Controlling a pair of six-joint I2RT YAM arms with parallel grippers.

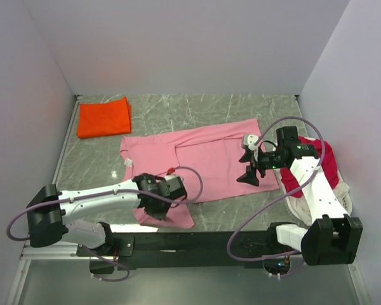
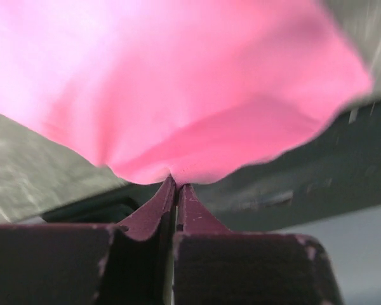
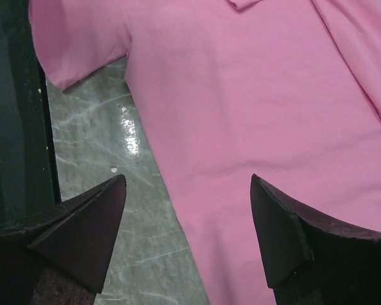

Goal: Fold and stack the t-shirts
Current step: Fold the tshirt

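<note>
I should close my right gripper on the near hem corner [image 1: 277, 188] of the light pink t-shirt, beside the heaped crimson t-shirt.
A light pink t-shirt [image 1: 203, 155] lies spread across the middle of the table. My left gripper [image 1: 157, 210] is at its near left sleeve, shut on a pinch of the pink cloth [image 2: 178, 114]. The fingertips [image 2: 166, 190] meet on the fabric edge. Over the shirt's near right hem hovers my right gripper [image 1: 249, 171], open with nothing between its fingers [image 3: 276, 222]; the hem edge [image 3: 178, 216] runs under the gap. A bright orange-red t-shirt [image 1: 103, 117] lies folded square at the back left. A crimson t-shirt [image 1: 327, 162] and a cream one [image 1: 343, 194] are heaped at the right.
Grey marble tabletop [image 1: 197, 105] shows behind the shirt and also near the right jaws [image 3: 108, 190]. A dark rail [image 1: 197, 241] runs along the near edge. White walls enclose the table on three sides.
</note>
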